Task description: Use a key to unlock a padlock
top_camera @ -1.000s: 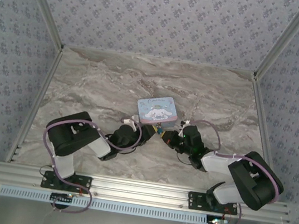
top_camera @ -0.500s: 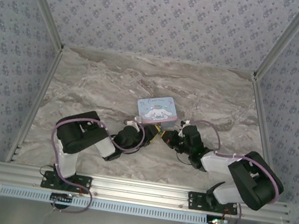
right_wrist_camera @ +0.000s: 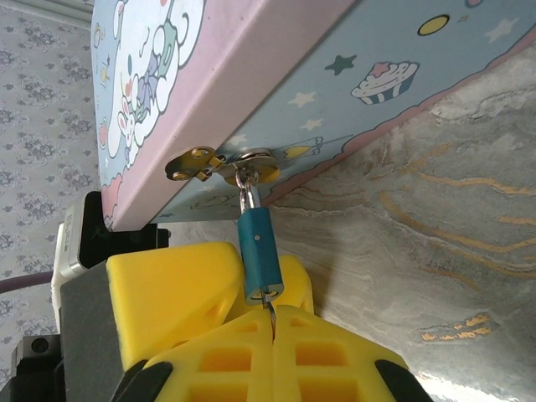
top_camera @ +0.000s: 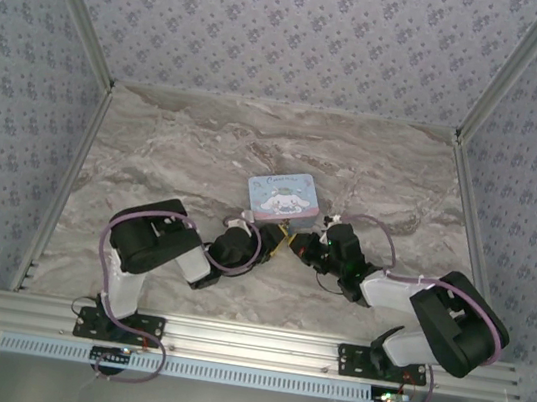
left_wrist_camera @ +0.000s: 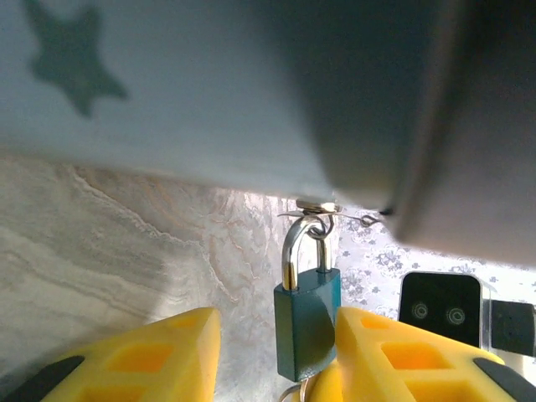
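The padlock is loose inside my open left gripper. That gripper should clamp the padlock's body while my right gripper opens and takes the key [right_wrist_camera: 270, 311] from another side.
The blue-teal padlock [left_wrist_camera: 307, 322] hangs by its silvery shackle from the hasp [left_wrist_camera: 318, 206] of the cartoon tin [top_camera: 284, 197]. My left gripper [left_wrist_camera: 276, 335] is open around the lock's body. Its right finger [left_wrist_camera: 402, 356] touches the lock, and its left finger [left_wrist_camera: 159, 356] stands apart from it. In the right wrist view the padlock [right_wrist_camera: 258, 249] points its keyhole down at my right gripper [right_wrist_camera: 273, 322]. That gripper is shut on the thin dark key [right_wrist_camera: 270, 310], whose tip sits in the keyhole. From above, both grippers meet at the tin's near edge, around the padlock [top_camera: 288, 235].
The tin [right_wrist_camera: 251, 75] lies flat mid-table on the marble top [top_camera: 205, 151], right above both grippers. The left gripper's yellow finger [right_wrist_camera: 176, 280] sits just behind the lock in the right wrist view. Patterned walls and metal rails [top_camera: 248, 340] enclose the table.
The left arm's elbow has swung rightward and its gripper has crept slightly closer to the padlock. The right arm and the tin have stayed put.
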You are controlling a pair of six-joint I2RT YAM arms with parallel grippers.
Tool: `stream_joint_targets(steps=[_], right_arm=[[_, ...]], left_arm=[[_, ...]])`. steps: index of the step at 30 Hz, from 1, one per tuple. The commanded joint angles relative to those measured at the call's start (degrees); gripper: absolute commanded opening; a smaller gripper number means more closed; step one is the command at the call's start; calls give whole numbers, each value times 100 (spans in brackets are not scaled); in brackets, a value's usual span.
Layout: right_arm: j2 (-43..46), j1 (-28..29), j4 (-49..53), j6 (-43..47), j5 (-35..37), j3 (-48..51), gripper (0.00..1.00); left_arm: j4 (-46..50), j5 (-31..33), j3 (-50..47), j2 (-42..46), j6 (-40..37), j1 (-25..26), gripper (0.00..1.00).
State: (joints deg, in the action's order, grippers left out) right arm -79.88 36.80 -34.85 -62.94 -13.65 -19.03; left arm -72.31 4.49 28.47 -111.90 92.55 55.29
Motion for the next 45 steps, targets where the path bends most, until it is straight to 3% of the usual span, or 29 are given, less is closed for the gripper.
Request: stream_joint_targets(steps=[1, 12, 19, 25, 34, 39, 43, 45], right_arm=[[90, 71, -36, -139, 47, -156, 0], [-24, 104, -164, -234, 22, -176, 0], [-21, 104, -182, -248, 8, -158, 0], [-20, 102, -62, -143, -15, -147, 2], [522, 54, 892, 626, 75, -213, 31], [1411, -167, 2495, 1808, 360, -453, 50], [2106, -243, 2986, 2933, 573, -615, 54], [2495, -204, 3018, 3436, 744, -620, 62]], left_arm=[[-242, 219, 95, -119, 154, 39, 40], [-266, 181, 242, -138, 221, 35, 32], [-201, 235, 199, -66, 180, 35, 19], [-120, 263, 170, 43, 97, 31, 14], [-22, 291, 79, 154, 39, -18, 12], [176, 298, 12, 352, -65, -44, 12], [443, 187, -15, 575, -125, -100, 13], [530, 122, -16, 675, -181, -131, 14]])
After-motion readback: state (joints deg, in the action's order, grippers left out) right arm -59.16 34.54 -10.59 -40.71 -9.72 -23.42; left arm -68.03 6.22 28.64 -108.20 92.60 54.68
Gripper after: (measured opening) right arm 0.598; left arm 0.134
